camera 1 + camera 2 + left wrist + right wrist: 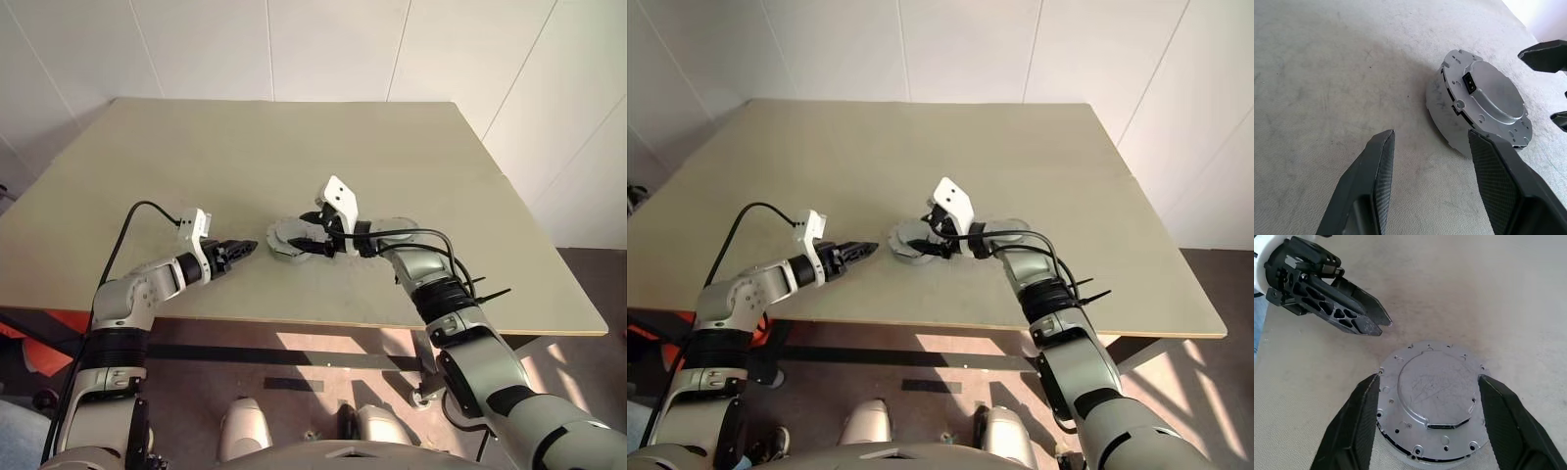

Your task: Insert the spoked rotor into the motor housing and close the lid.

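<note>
A dark gap shows under the lid's rim, straddled by my right fingers, so next I grip the lid's raised middle (1437, 387) and turn it to seat.
The motor housing (1442, 105), a short round grey cup, stands on the table. The lid (1435, 396), a flat grey plate with small holes round its rim, sits on top and covers it. The spoked rotor is hidden. My right gripper (1428, 378) hangs just over the lid, open, with one finger off each side of the rim and nothing held. My left gripper (1431, 134) is open and empty, low over the table to the left of the housing and pointing at it with a small gap.
The beige table (245, 157) stretches bare behind and to both sides of the housing. Its front edge (323, 321) runs close below both grippers. White walls stand behind the table.
</note>
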Controlling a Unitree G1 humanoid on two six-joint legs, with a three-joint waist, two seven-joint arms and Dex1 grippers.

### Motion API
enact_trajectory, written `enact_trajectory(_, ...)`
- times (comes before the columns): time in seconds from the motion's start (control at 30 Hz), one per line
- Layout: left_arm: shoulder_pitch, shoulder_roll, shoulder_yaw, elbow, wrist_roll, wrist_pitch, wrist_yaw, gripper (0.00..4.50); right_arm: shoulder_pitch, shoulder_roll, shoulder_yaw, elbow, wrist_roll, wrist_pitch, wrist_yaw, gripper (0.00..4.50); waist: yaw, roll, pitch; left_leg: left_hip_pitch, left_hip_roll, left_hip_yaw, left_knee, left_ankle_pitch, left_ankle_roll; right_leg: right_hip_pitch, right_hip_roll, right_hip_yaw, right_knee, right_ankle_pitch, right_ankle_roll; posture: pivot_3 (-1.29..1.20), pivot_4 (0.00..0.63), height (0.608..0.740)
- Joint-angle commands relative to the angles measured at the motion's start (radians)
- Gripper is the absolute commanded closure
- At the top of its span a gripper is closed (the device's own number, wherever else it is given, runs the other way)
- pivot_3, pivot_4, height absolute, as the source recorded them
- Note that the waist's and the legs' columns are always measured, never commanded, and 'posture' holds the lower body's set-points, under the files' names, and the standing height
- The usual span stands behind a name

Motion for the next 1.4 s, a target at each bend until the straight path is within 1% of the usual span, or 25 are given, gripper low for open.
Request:
enact_trajectory(0.03, -0.017, 0.004, 0.01, -0.017, -0.004, -0.021, -0.006, 1.97, -0.027, 0.016, -0.009, 0.003, 0.0, -0.027, -0.043, 0.01, 0.0, 0.0, 0.0, 0.0, 0.0, 0.0, 0.0, 0.0, 0.0, 0.0, 0.0, 0.0, 0.0, 0.0, 0.0, 0.0, 0.0, 0.74)
enact_trajectory(0.13, -0.015, 0.004, 0.011, -0.023, -0.005, -0.018, -0.004, 1.97, -0.043, 0.033, -0.02, 0.056, 0.008, -0.025, -0.058, 0.01, -0.001, 0.0, 0.0, 0.0, 0.0, 0.0, 0.0, 0.0, 0.0, 0.0, 0.0, 0.0, 0.0, 0.0, 0.0, 0.0, 0.0, 0.74)
enact_trajectory(0.37, 0.001, 0.009, 0.019, -0.038, -0.009, -0.014, 0.001, 1.97, -0.087, 0.057, -0.021, 0.19, -0.008, -0.084, -0.098, 0.01, -0.001, 0.0, 0.0, 0.0, 0.0, 0.0, 0.0, 0.0, 0.0, 0.0, 0.0, 0.0, 0.0, 0.0, 0.0, 0.0, 0.0, 0.74)
enact_trajectory(0.7, 0.015, 0.01, 0.029, -0.05, -0.013, -0.012, 0.012, 1.97, -0.113, 0.071, -0.019, 0.248, -0.008, -0.115, -0.097, 0.01, -0.001, 0.0, 0.0, 0.0, 0.0, 0.0, 0.0, 0.0, 0.0, 0.0, 0.0, 0.0, 0.0, 0.0, 0.0, 0.0, 0.0, 0.74)
enact_trajectory(0.8, 0.015, 0.01, 0.029, -0.05, -0.014, -0.012, 0.014, 1.97, -0.113, 0.068, -0.022, 0.243, -0.006, -0.115, -0.095, 0.65, -0.001, 0.0, 0.0, 0.0, 0.0, 0.0, 0.0, 0.0, 0.0, 0.0, 0.0, 0.0, 0.0, 0.0, 0.0, 0.0, 0.0, 0.74)
enact_trajectory(0.87, 0.013, 0.01, 0.029, -0.047, -0.014, -0.013, 0.015, 1.97, -0.111, 0.066, -0.023, 0.236, -0.005, -0.115, -0.093, 1.32, -0.001, 0.0, 0.0, 0.0, 0.0, 0.0, 0.0, 0.0, 0.0, 0.0, 0.0, 0.0, 0.0, 0.0, 0.0, 0.0, 0.0, 0.74)
enact_trajectory(0.9, 0.011, 0.011, 0.029, -0.044, -0.013, -0.013, 0.016, 1.97, -0.109, 0.064, -0.024, 0.23, -0.004, -0.113, -0.092, 1.57, -0.001, 0.0, 0.0, 0.0, 0.0, 0.0, 0.0, 0.0, 0.0, 0.0, 0.0, 0.0, 0.0, 0.0, 0.0, 0.0, 0.0, 0.74)
enact_trajectory(1.2, 0.001, 0.008, 0.026, -0.028, -0.008, -0.018, 0.016, 1.97, -0.08, 0.046, -0.021, 0.171, 0.001, -0.1, -0.072, 1.58, 0.0, 0.0, 0.0, 0.0, 0.0, 0.0, 0.0, 0.0, 0.0, 0.0, 0.0, 0.0, 0.0, 0.0, 0.0, 0.0, 0.0, 0.74)
enact_trajectory(1.4, 0.0, 0.007, 0.025, -0.025, -0.007, -0.019, 0.016, 1.97, -0.066, 0.053, -0.007, 0.142, -0.002, -0.091, -0.061, 1.58, -0.001, 0.0, 0.0, 0.0, 0.0, 0.0, 0.0, 0.0, 0.0, 0.0, 0.0, 0.0, 0.0, 0.0, 0.0, 0.0, 0.0, 0.74)
